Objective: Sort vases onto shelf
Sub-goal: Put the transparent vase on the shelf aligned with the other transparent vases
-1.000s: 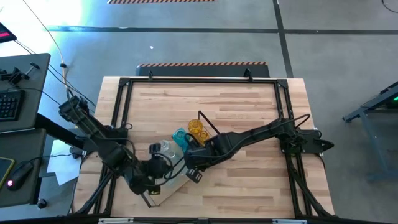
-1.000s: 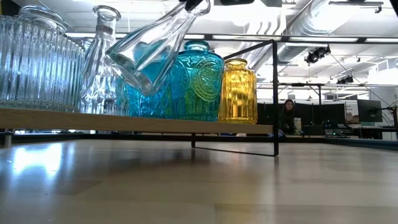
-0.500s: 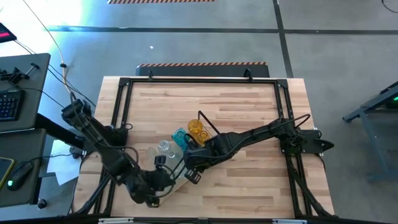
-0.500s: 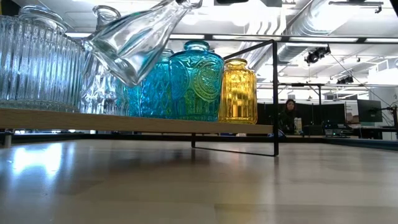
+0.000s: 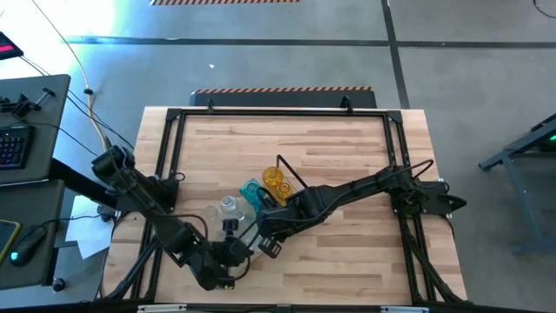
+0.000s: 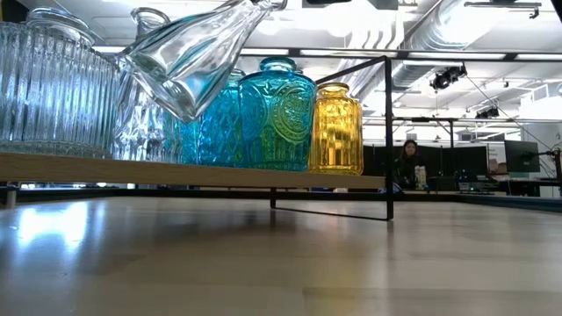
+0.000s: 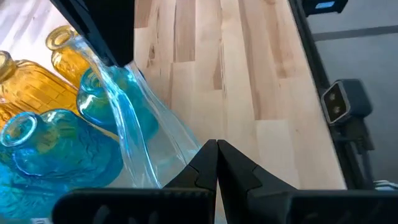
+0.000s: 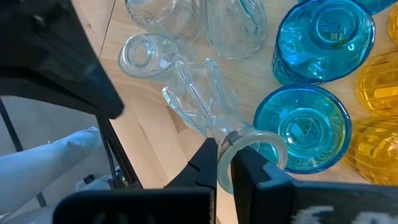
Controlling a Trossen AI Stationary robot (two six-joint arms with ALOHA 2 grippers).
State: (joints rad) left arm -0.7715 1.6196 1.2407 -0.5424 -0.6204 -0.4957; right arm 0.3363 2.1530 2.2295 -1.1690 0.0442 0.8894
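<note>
My right gripper is going to put the clear cone-shaped vase down between the nearer teal vase and the clear ribbed vases (image 5: 243,213) (image 8: 208,90).
A clear cone-shaped vase (image 6: 180,61) hangs tilted over the shelf (image 6: 193,171), with my right gripper (image 8: 222,149) shut on its mouth. On the shelf board stand teal vases (image 6: 277,114), an amber vase (image 6: 336,127) and clear ribbed vases (image 6: 44,88). My left gripper (image 7: 216,146) is shut and holds nothing. It points slantwise down close beside the tilted vase's body (image 7: 134,124), at the near left of the table (image 5: 233,257). My right gripper pinches the rim of the clear vase's mouth (image 8: 231,140) between its two fingers, slanting down from above. One finger (image 8: 249,168) seems to sit inside the mouth. The vase is lifted clear and tilted, body lower than neck. My left gripper is near the vase's body; whether it touches, I cannot tell.
A black wire frame (image 6: 388,132) stands at the shelf's end. The table's far and right parts (image 5: 330,139) are bare wood. The standing vases crowd close under the tilted one. A person (image 6: 407,162) sits in the room behind.
My left gripper has moved toward the table's right edge and down, nearer the held vase. The clear vase has tipped more toward level, its body swinging up and away from the teal vases, while its neck stayed in my right gripper.
</note>
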